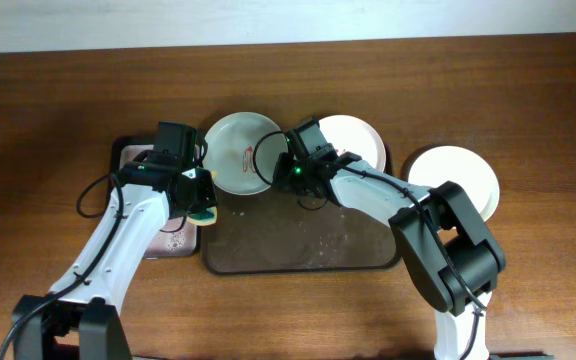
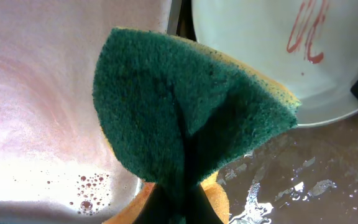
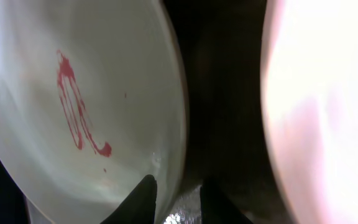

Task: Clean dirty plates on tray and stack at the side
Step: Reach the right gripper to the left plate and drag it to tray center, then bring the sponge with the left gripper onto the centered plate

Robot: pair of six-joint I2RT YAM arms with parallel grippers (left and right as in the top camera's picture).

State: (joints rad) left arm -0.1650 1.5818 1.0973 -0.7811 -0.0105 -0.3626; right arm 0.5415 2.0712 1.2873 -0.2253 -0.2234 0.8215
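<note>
My right gripper should take hold of the pale green plate's rim, as it sticks out over the brown tray's back edge, and pull it to the tray's middle [image 1: 272,233] before scrubbing.
The pale green plate [image 1: 236,150] lies at the back left of the dark brown tray [image 1: 298,250], with a red sauce squiggle on it [image 3: 73,112]. My right gripper [image 1: 286,166] straddles its right rim [image 3: 179,186], one finger inside and one outside, still part open. The pinkish-white plate [image 1: 358,140] lies just right of it on the tray [image 3: 328,112]. The white plate [image 1: 460,176] sits on the table right of the tray. My left gripper [image 1: 198,196] is shut on a green and yellow sponge [image 2: 185,106], held just left of the green plate [image 2: 260,37].
A smaller black tray with foamy pinkish inside [image 1: 133,155] stands left of the brown tray and shows under the sponge [image 2: 42,93]. The brown tray's floor is wet [image 2: 328,174]. Bare wooden table [image 1: 48,120] lies all round.
</note>
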